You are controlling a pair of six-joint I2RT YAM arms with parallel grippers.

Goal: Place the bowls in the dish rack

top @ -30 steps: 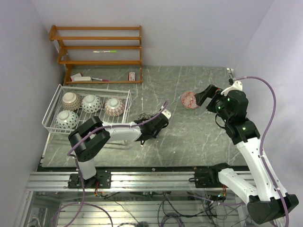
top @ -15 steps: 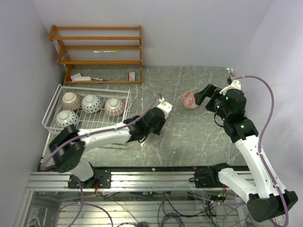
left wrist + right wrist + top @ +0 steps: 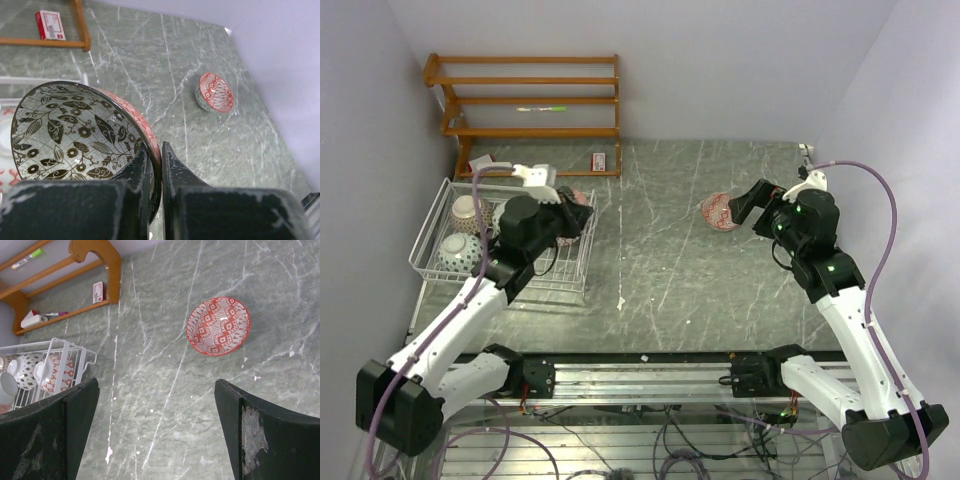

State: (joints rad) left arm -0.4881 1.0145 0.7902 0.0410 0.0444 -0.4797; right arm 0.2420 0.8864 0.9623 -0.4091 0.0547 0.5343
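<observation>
My left gripper is going to let go of the leaf-patterned bowl in the near side of the dish rack [image 3: 532, 250], beside the pale patterned bowls.
My left gripper [image 3: 568, 214] is shut on the rim of a bowl with a black-and-white leaf pattern inside and a red outside [image 3: 65, 130]. It holds the bowl tilted over the right part of the white wire dish rack [image 3: 575, 270]. One finger [image 3: 137, 167] is inside the rim and the other is outside. Pale patterned bowls [image 3: 468, 208] [image 3: 455, 252] lie upside down in the rack. A pink-red patterned bowl [image 3: 717, 211] sits upright on the table. My right gripper [image 3: 745, 205] is open just right of it, and the right wrist view shows it ahead [image 3: 218, 326].
An orange-brown wooden shelf unit [image 3: 530, 100] stands at the back behind the rack, with a pen [image 3: 540, 108] on one shelf. A small red-and-white box [image 3: 599, 160] lies at its foot. Grey marble table, walls on left and right.
My left arm has swung from the middle of the table back to the left, carrying the black-and-white bowl over the rack. The right arm has barely moved.
</observation>
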